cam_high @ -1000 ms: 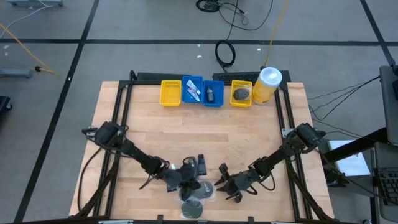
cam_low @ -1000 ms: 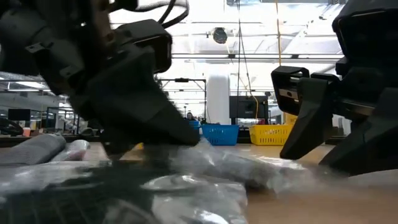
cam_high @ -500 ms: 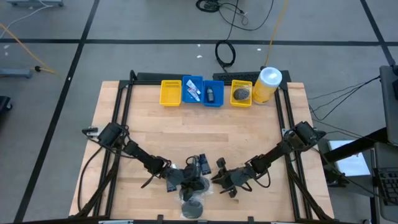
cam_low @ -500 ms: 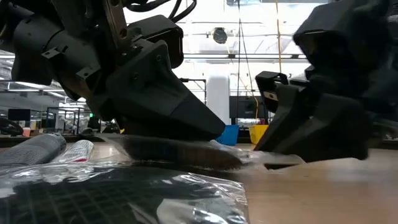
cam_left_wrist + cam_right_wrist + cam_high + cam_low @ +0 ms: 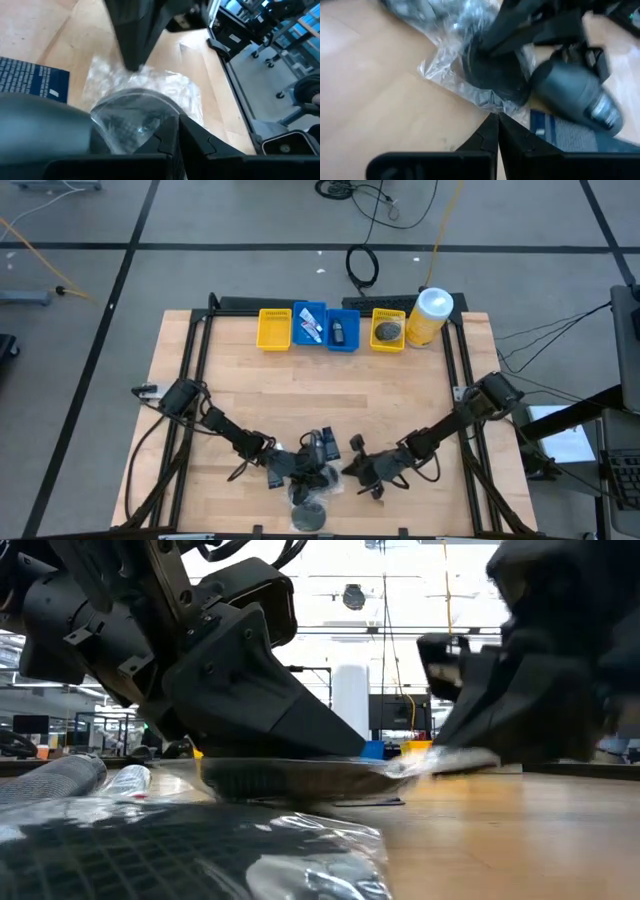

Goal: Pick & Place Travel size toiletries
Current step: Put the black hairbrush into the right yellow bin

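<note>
The wrapper's loose edge is all my right gripper is at, so my left gripper should tip the flat hairbrush upright before my right gripper takes the hairbrush's rim (image 5: 511, 96).
A round black hairbrush in a clear plastic wrapper sits between my two grippers near the table's near edge. My left gripper (image 5: 312, 472) is shut on it. My right gripper (image 5: 352, 470) faces it from the right, shut on the wrapper. A second wrapped hairbrush (image 5: 310, 515) lies flat on the table just nearer. A flat dark blue printed packet (image 5: 30, 82) lies on the wood beside them. A thin white tube (image 5: 125, 780) and a grey roll (image 5: 60, 780) rest on the table at the low view's left. My left gripper holds the wrapped hairbrush (image 5: 132, 122) pinched between its two fingers, which come at it slanting down from the table's left. The hairbrush lies nearly level in the hold, a little above the wood. My right gripper pinches the loose edge of the clear wrapper (image 5: 490, 107) between its fingertips (image 5: 496, 131), coming from the table's right at a low slant. The plastic stretches between the fingers and the hairbrush (image 5: 492, 75).
Along the far edge stand a yellow bin (image 5: 274, 329), two blue bins (image 5: 325, 326) holding small items, another yellow bin (image 5: 388, 329) with a hairbrush, and a yellow canister with white lid (image 5: 430, 315). Bare wood lies between the bins and my grippers.
My right gripper moved toward the table's left, up to the left gripper, and shut on the wrapper's edge. My left gripper rose slightly and brought the wrapped hairbrush up off the table, level between the two grippers.
</note>
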Robot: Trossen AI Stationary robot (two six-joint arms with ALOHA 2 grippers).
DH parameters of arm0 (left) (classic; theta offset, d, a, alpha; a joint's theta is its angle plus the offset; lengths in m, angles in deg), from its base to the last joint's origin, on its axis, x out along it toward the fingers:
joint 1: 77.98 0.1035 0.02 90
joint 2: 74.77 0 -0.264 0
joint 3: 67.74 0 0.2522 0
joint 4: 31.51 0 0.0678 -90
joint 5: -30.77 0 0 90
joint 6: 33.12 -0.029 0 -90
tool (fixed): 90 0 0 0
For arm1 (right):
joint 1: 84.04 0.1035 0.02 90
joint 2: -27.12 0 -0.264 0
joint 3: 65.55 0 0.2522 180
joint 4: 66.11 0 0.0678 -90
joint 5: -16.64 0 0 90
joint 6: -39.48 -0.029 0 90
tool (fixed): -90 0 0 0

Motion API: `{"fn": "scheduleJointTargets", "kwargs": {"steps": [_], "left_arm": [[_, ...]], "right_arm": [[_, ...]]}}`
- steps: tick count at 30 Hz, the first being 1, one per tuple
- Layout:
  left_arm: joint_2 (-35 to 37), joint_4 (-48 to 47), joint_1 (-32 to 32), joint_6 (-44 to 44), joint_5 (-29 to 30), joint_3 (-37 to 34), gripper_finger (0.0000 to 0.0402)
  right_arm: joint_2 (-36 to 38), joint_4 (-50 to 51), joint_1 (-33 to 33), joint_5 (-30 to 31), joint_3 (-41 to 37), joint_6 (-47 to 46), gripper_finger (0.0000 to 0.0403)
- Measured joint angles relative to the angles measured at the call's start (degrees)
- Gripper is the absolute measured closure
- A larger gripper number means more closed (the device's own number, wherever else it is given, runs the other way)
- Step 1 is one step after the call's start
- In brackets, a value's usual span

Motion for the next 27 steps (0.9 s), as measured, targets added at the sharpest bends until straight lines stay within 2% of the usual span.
{"fn": "scheduleJointTargets", "kwargs": {"steps": [4,11,18,20,24,27], "left_arm": [[0.0,0.1,0.0,0.4,-0.1,0.0,0.0383],[0.1,0.6,0.0,0.3,-0.1,0.0,0.0383],[0.1,0.9,0.2,0.3,-0.5,0.0,0.0383],[0.1,1.0,0.2,0.3,-0.9,0.0,0.0383],[0.4,0.8,0.2,0.3,-1.1,0.0,0.0383],[1.4,-1.1,0.3,0.0,-1.0,0.0,0.0383]], "right_arm": [[3.7,4.7,0.8,0.4,0.0,-0.4,0.0402],[10.2,14.9,2.3,7.6,0.0,-0.7,0.0403],[14.0,19.4,2.3,7.4,0.0,-2.7,0.0403],[13.8,21.5,2.3,6.6,0.0,-5.0,0.0403],[11.0,21.9,2.2,-1.3,0.0,-8.2,0.0403],[8.2,20.4,2.2,-1.5,0.0,-8.6,0.0397]]}}
